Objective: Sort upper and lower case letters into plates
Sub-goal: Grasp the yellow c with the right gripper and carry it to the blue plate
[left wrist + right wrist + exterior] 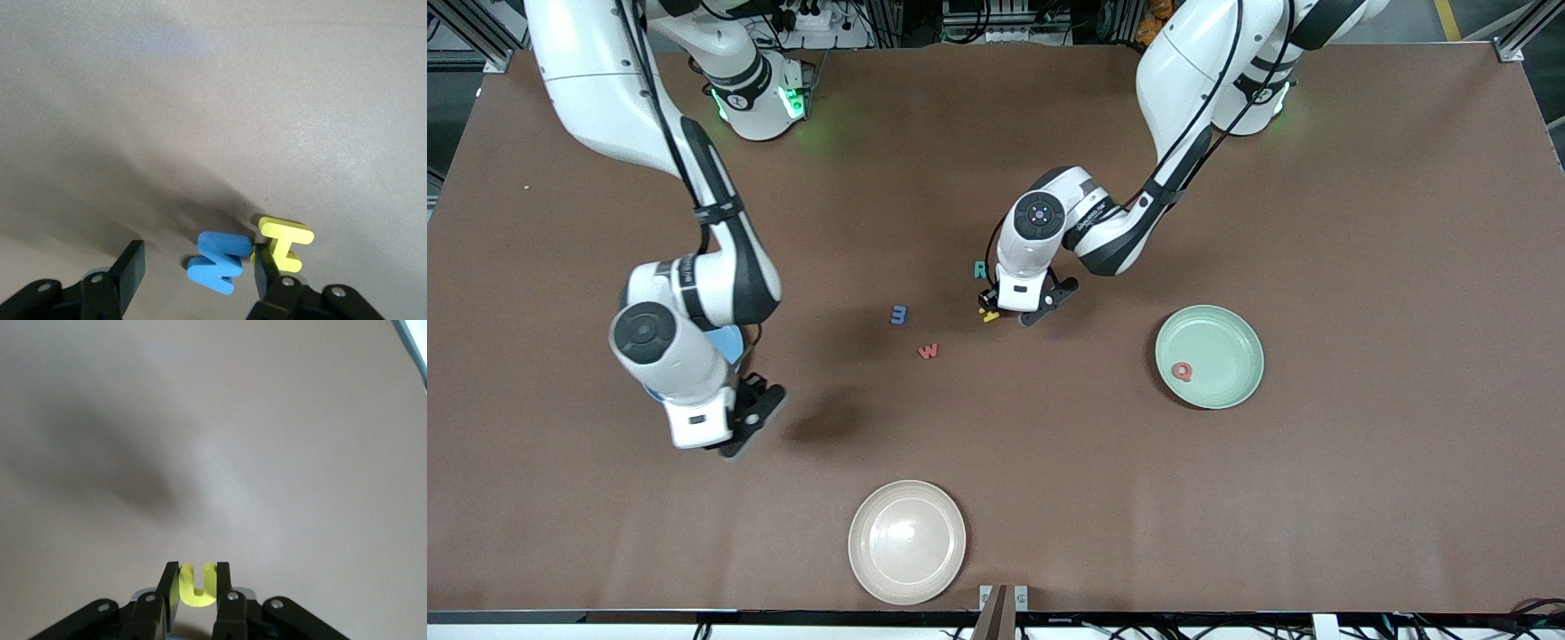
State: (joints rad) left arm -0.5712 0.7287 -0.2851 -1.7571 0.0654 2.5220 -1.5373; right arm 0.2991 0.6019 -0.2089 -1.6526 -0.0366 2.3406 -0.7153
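Note:
I need to let go of the yellow c, now above the table beside the blue plate, with my right gripper near the middle of the blue plate [710, 361].
My left gripper [1000, 309] is low over the table's middle and open [198, 261]. The blue N [217, 261] lies flat between its fingers. The yellow H [285, 243] lies just outside one finger and touches it; it also shows in the front view [989, 315]. The teal R [980, 269] lies beside the left hand. My right gripper [749, 411] is shut on the yellow c [198, 588], above the table next to the blue plate [734, 340], which my right arm mostly hides. The pale green plate [1227, 342] holds the red Q [1182, 372]. The blue m [898, 315] and red w [928, 351] lie between the arms. The blue g is hidden.
A cream-white plate [907, 540] sits at the table's edge nearest the front camera. The blue plate's rim [417, 347] shows at a corner of the right wrist view.

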